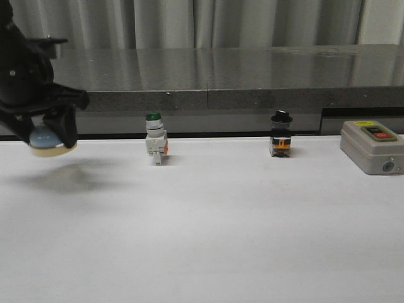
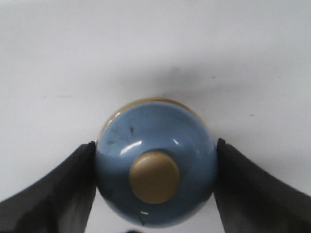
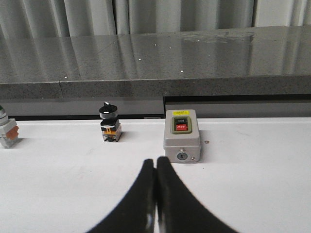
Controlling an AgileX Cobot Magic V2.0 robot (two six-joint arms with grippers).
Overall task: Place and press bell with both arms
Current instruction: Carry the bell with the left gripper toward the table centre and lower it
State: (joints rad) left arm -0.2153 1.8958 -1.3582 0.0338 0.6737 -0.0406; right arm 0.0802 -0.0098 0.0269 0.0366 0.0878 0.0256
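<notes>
My left gripper needs to set the bell down in front of the gap between push-button and black-capped switch [image 1: 212, 203].
The light-blue bell [image 2: 155, 167] with its cream knob [image 2: 154, 176] sits between the two black fingers [image 2: 63, 194] of my left gripper [image 1: 52, 129], which is shut on the dome's sides. In the front view the bell [image 1: 50, 142] hangs at the far left, lifted above the white table [image 1: 208, 221], its shadow lying below it. My right gripper [image 3: 155, 162] is shut with nothing in it, well above the table, pointing toward the grey switch box [image 3: 181, 136]. The right arm does not show in the front view.
A green-capped white push-button [image 1: 155, 140] stands left of the middle and a black-capped switch [image 1: 281, 134] right of it. The grey switch box [image 1: 371, 146] sits at the far right. A dark grey ledge [image 1: 221, 76] runs along the back.
</notes>
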